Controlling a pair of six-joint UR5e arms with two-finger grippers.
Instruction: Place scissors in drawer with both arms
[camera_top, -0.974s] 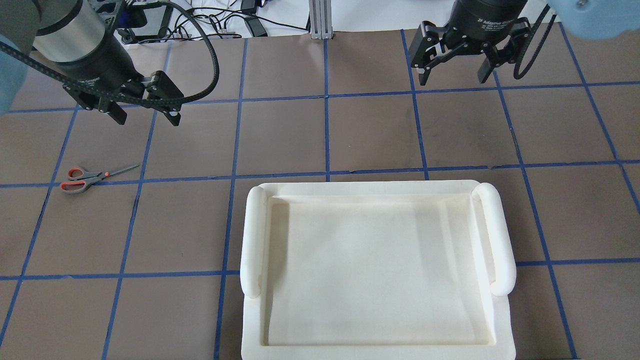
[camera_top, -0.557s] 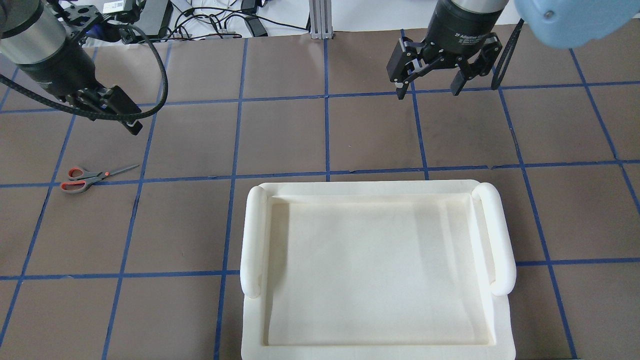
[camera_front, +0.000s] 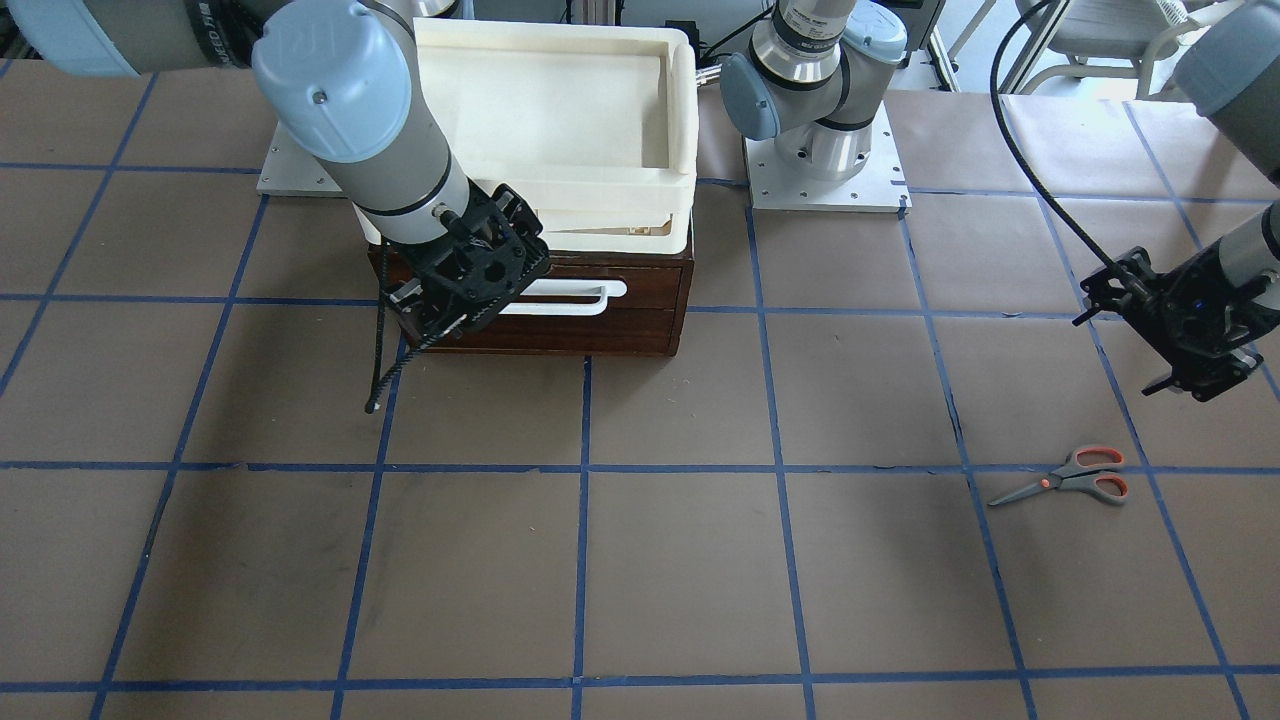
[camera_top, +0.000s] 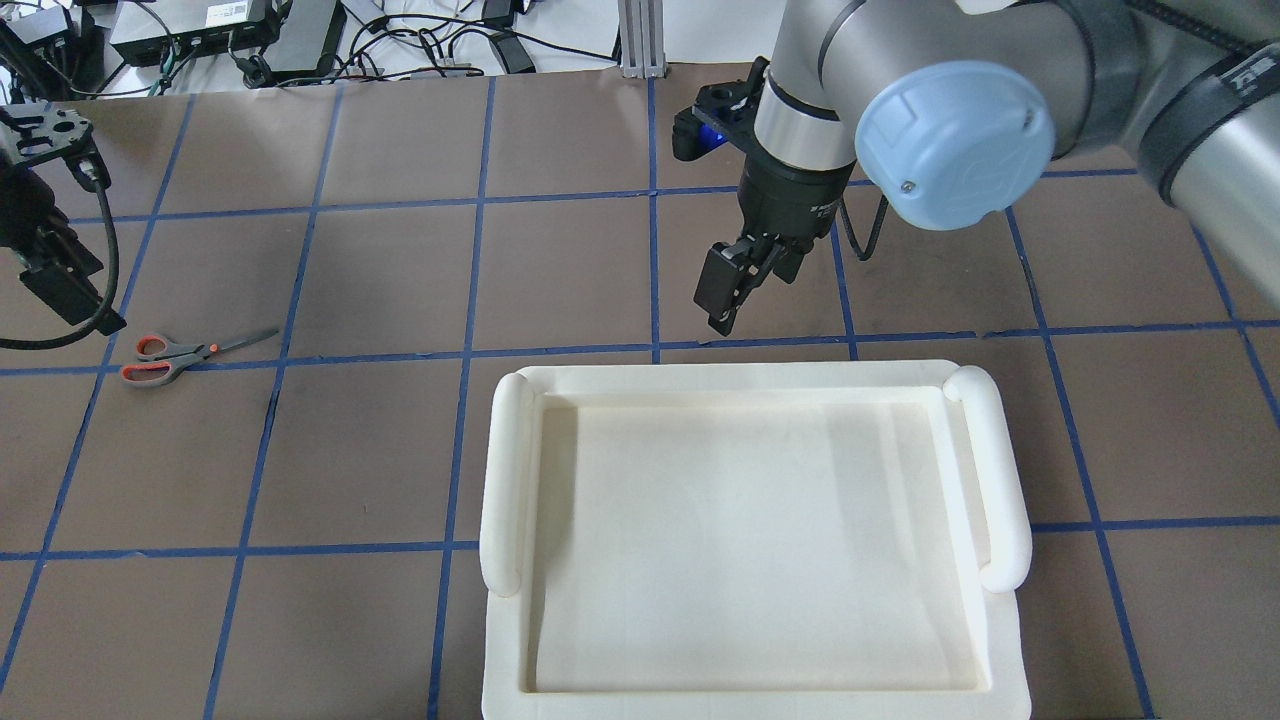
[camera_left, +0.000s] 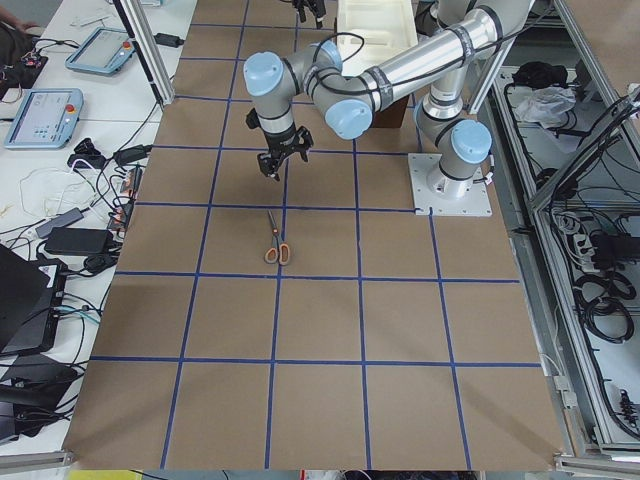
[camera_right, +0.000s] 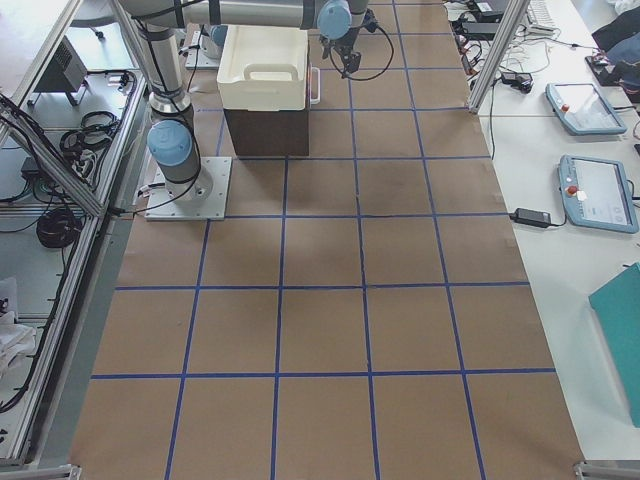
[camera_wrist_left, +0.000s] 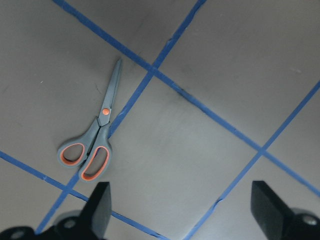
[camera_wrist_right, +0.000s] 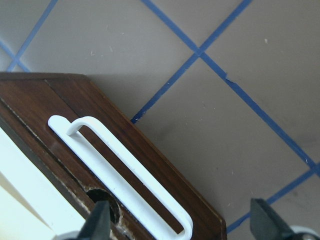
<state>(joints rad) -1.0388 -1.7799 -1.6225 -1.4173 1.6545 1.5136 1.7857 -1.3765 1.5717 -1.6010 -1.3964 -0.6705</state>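
Observation:
The robot's right gripper needs to next go to the middle (camera_front: 535, 308) (camera_wrist_right: 142, 174) of the drawer's white bar handle and close there, with one finger behind the bar.
The scissors (camera_top: 180, 355) lie flat on the brown table at the left, blades shut; they also show in the front view (camera_front: 1065, 483) and in the left wrist view (camera_wrist_left: 95, 135). My left gripper (camera_top: 70, 295) hovers just beside and above their handles, open and empty (camera_wrist_left: 182, 210). The dark brown drawer (camera_front: 620, 315) with its white bar handle (camera_front: 570, 298) looks pushed in. My right gripper (camera_front: 460, 300) hangs in front of the handle's end, open and empty (camera_wrist_right: 180, 225). The handle (camera_wrist_right: 125, 175) lies just ahead of its fingers.
A cream-white tray (camera_top: 510, 470) sits on top of the drawer box and hides it from overhead. Blue tape lines grid the table. Cables and electronics (camera_top: 250, 30) lie beyond the far edge.
My left gripper has moved left and closer to the scissors. My right arm has swung left and toward the tray, with the gripper turned and lowered at the drawer front.

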